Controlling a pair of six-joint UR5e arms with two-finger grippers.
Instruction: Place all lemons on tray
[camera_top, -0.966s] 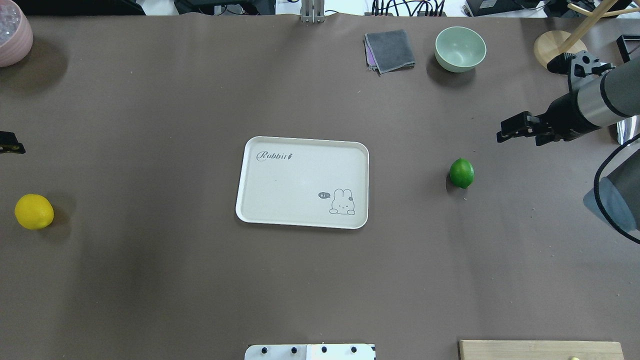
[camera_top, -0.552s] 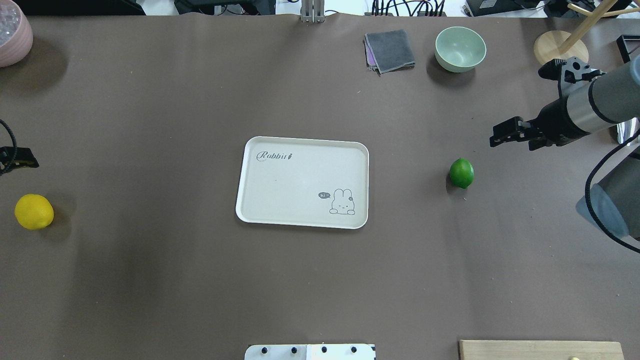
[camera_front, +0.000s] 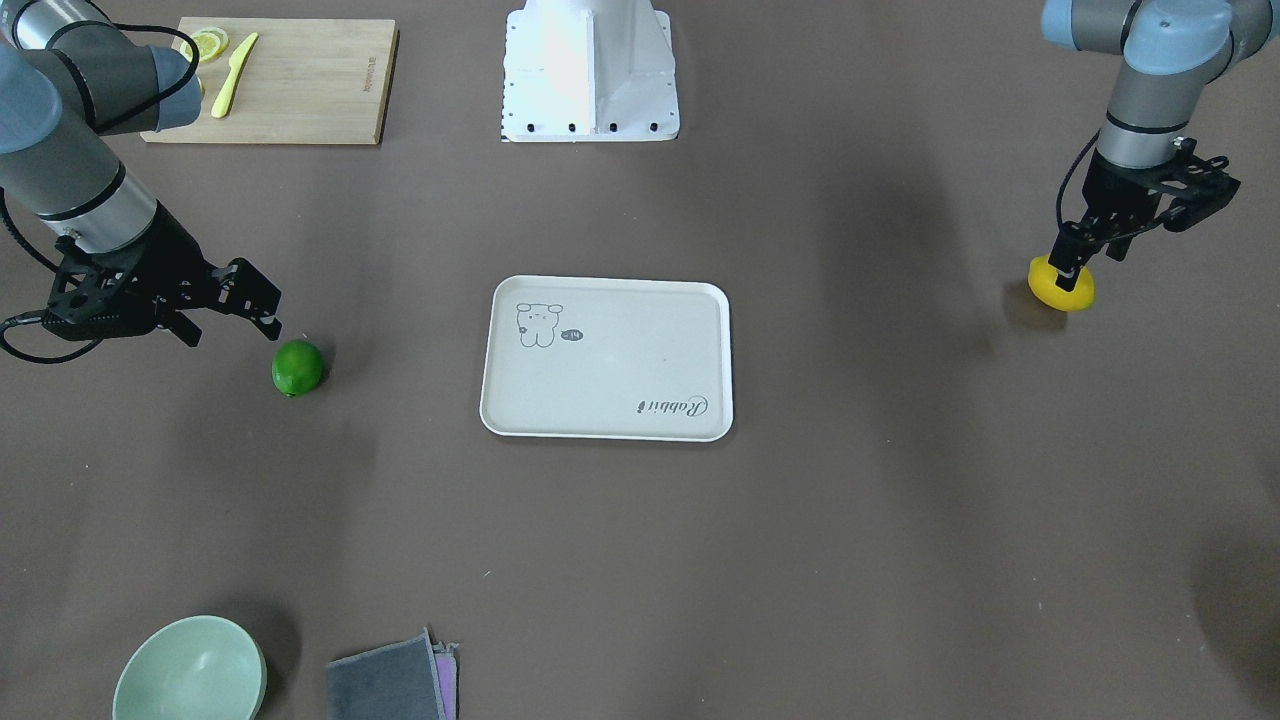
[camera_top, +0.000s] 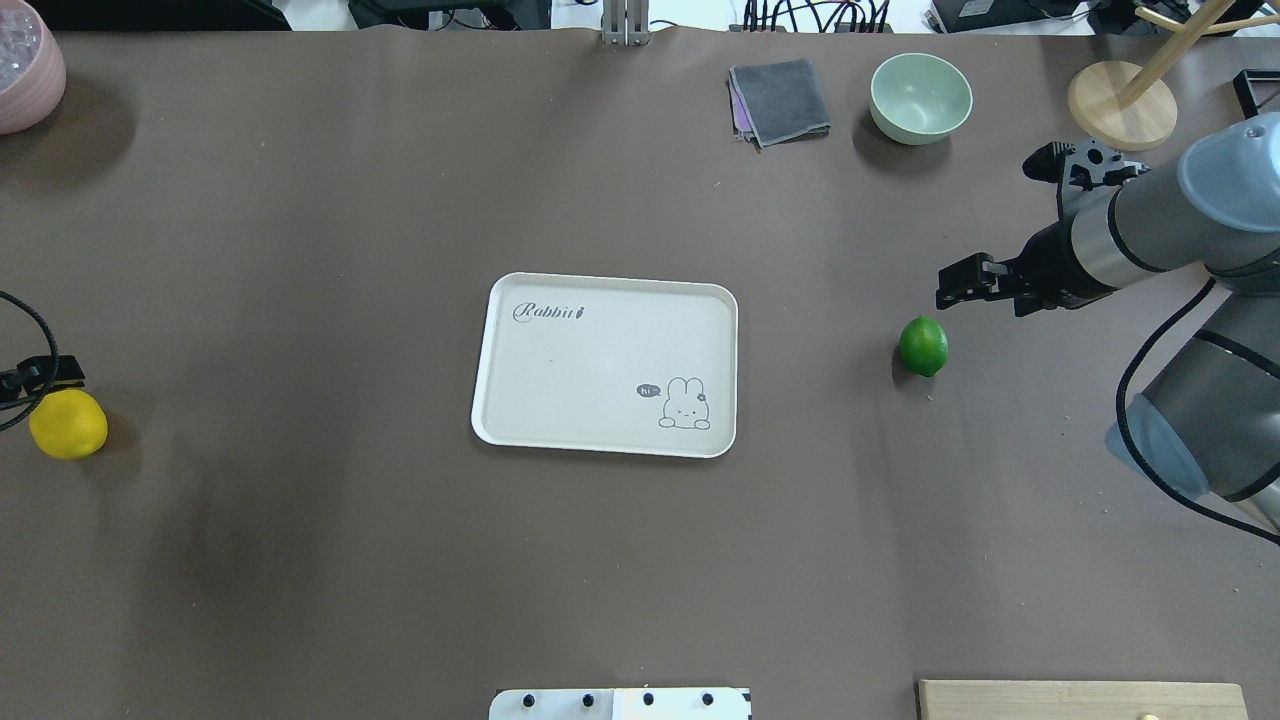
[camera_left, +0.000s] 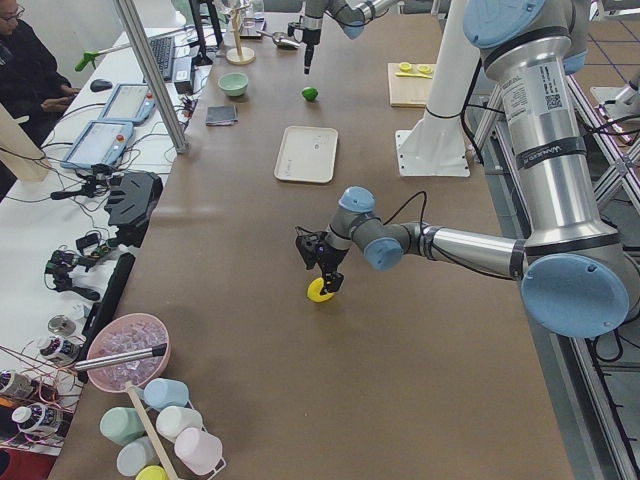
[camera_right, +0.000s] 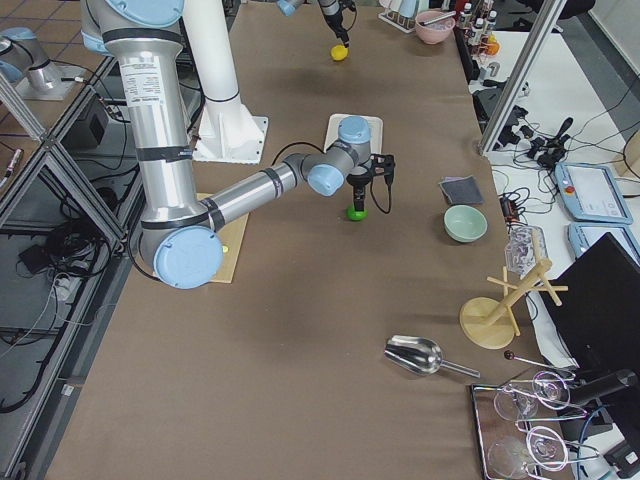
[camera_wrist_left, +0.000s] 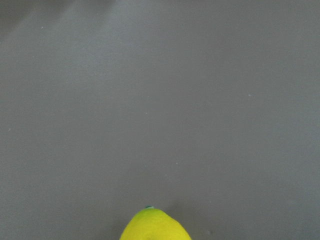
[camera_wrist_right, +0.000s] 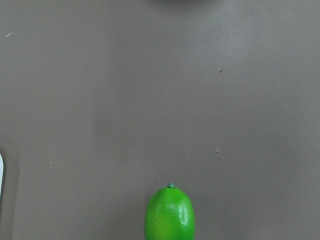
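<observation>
Next, my right gripper grips around the middle of the green lemon (camera_front: 298, 366) (camera_wrist_right: 170, 220), so that the lemon's stem end sticks out past the fingers.
The yellow lemon (camera_top: 68, 425) lies at the table's far left; it also shows in the front view (camera_front: 1065, 290) and the left wrist view (camera_wrist_left: 155, 226). My left gripper (camera_front: 1075, 265) hangs just above its far side, apparently open and empty. The green lemon (camera_top: 923, 346) lies right of the tray (camera_top: 604, 364); it also shows in the front view (camera_front: 297, 368) and the right wrist view (camera_wrist_right: 169, 214). My right gripper (camera_top: 950, 285) is open and empty, just beyond and above it. The cream tray with a rabbit drawing is bare in the middle.
A wooden cutting board (camera_front: 290, 80) with lemon slices (camera_front: 208, 42) and a yellow knife (camera_front: 233, 88) sits near the robot base (camera_front: 590, 70). A green bowl (camera_top: 920, 97), grey cloth (camera_top: 780, 100), wooden stand (camera_top: 1120, 95) and pink bowl (camera_top: 25, 65) line the far edge.
My right gripper has moved left, closer to the green lemon. My left gripper has come in from the left edge and down to the yellow lemon. The lemons have not moved.
</observation>
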